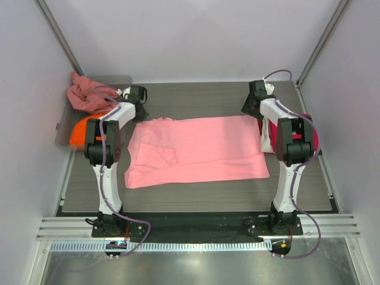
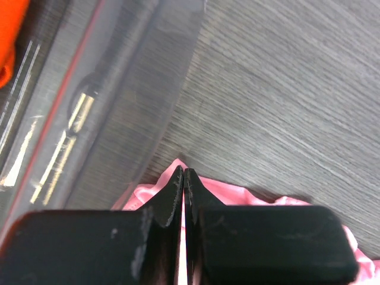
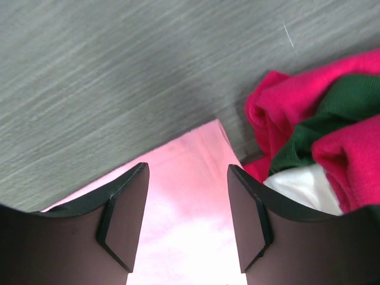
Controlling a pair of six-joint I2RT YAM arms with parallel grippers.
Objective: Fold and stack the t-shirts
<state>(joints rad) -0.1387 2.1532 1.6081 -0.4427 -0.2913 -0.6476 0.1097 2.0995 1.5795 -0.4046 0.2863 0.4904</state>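
Observation:
The pink t-shirt's far corner by the crimson red t-shirt is loose below my open right gripper, so I should pinch that corner [image 3: 205, 145] before folding the pink t-shirt's edge over.
A light pink t-shirt [image 1: 196, 148] lies spread flat on the grey table. My left gripper [image 1: 141, 111] is at its far left corner. In the left wrist view that gripper [image 2: 184, 172] is shut, and the pink cloth [image 2: 237, 193] rises to a peak at its tips. My right gripper [image 1: 249, 108] hangs over the far right corner. Its jaws [image 3: 187, 169] are open with the pink cloth [image 3: 190, 154] below the gap. Crimson red [image 3: 285, 95], dark green [image 3: 344, 95] and white [image 3: 297, 184] t-shirts lie bunched just right of it.
A grey plastic tray [image 1: 62, 127] at the far left holds a dusty rose t-shirt [image 1: 86, 92] and an orange one [image 1: 80, 130]. The tray's wall [image 2: 119, 89] stands close to the left gripper. White walls enclose the table on three sides.

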